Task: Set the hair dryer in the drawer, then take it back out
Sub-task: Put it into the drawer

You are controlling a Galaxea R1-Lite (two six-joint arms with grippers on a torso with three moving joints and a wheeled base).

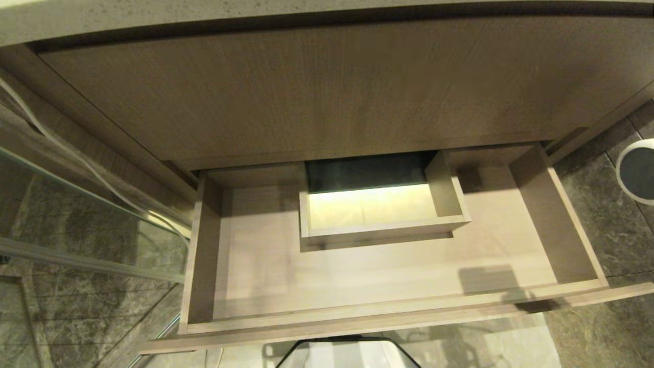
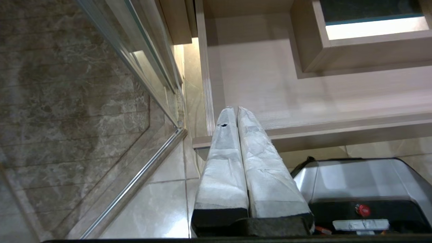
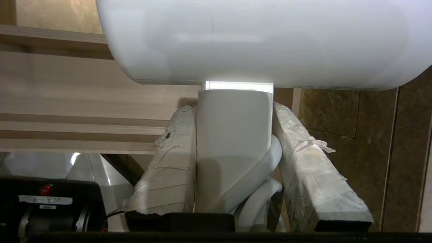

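Note:
My right gripper needs to set the hair dryer down between the boxed cut-out and the drawer's right side [image 1: 485,204].
The wood-grain drawer [image 1: 214,240] stands pulled out below a taller wood panel, and nothing lies on its floor. A boxed cut-out [image 1: 383,230] sits at its back middle. The white hair dryer [image 3: 256,40] fills the right wrist view. My right gripper [image 3: 234,108] is shut on its straight handle, with white cord looped between the fingers [image 3: 168,162]. Behind it I see the drawer's front edge [image 3: 81,135]. My left gripper [image 2: 235,109] hangs shut and holds nothing, near the drawer's front left corner [image 2: 202,141]. Neither arm shows in the head view.
A glass shower panel with a metal rail [image 1: 87,255] stands to the left of the cabinet. The round white end of the hair dryer shows above the dark stone floor at the right. My own base [image 1: 352,355] is just before the drawer front.

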